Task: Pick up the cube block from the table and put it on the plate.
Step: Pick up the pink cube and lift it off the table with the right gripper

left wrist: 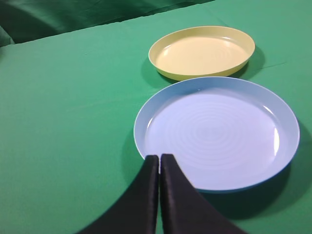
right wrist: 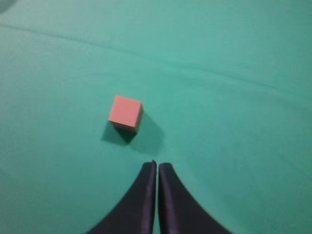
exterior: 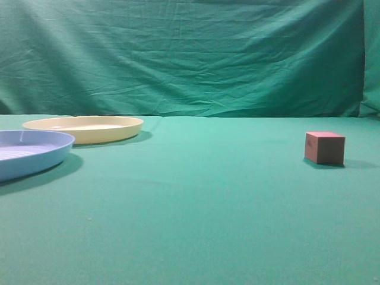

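Observation:
The red-pink cube block is on the green table. Next, my right gripper will go there and close around the cube block's middle [exterior: 325, 148] [right wrist: 126, 114].
The small red-pink cube block [exterior: 324, 148] rests on the green table [exterior: 196, 202] at the right; it also shows in the right wrist view [right wrist: 126, 112]. My right gripper [right wrist: 157, 165] is shut and empty, above the cloth, a little short of the cube and slightly to its right. The pale yellow plate [exterior: 83, 128] lies at the far left and shows in the left wrist view [left wrist: 202, 52]. My left gripper [left wrist: 159, 158] is shut and empty, over the near rim of the blue plate. Neither gripper shows in the exterior view.
A light blue ribbed plate [exterior: 27, 154] lies at the left edge in front of the yellow plate and close to it; it fills the middle of the left wrist view [left wrist: 217, 131]. A wrinkled green curtain [exterior: 190, 53] closes off the back.

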You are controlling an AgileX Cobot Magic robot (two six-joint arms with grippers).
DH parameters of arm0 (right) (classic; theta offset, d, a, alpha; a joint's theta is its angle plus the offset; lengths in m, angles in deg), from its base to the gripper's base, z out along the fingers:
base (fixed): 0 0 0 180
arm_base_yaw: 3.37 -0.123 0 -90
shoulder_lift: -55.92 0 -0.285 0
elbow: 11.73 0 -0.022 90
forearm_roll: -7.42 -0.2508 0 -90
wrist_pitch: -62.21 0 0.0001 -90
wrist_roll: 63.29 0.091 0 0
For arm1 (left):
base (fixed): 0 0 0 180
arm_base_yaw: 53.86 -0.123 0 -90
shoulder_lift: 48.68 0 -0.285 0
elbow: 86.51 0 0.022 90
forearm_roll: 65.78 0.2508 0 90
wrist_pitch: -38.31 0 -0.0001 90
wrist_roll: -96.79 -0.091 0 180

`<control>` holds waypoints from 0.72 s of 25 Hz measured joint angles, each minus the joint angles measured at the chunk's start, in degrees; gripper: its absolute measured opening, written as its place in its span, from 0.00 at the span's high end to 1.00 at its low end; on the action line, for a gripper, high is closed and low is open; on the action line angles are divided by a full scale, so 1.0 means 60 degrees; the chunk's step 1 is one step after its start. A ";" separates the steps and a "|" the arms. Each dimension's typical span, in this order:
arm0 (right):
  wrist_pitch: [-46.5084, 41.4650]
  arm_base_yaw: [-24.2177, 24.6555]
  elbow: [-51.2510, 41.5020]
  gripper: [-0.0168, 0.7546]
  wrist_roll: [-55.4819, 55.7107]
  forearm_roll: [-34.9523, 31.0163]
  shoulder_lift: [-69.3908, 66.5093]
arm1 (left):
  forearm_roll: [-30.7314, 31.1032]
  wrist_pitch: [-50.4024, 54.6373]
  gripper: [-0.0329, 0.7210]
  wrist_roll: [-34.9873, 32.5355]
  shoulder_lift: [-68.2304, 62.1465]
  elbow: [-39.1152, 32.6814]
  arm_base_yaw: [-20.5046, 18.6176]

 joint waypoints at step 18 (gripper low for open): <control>0.1213 -0.1463 0.1475 0.14 -0.0272 0.0305 -0.4988 | 0.0000 0.0000 0.96 0.0000 0.0000 0.0000 0.0000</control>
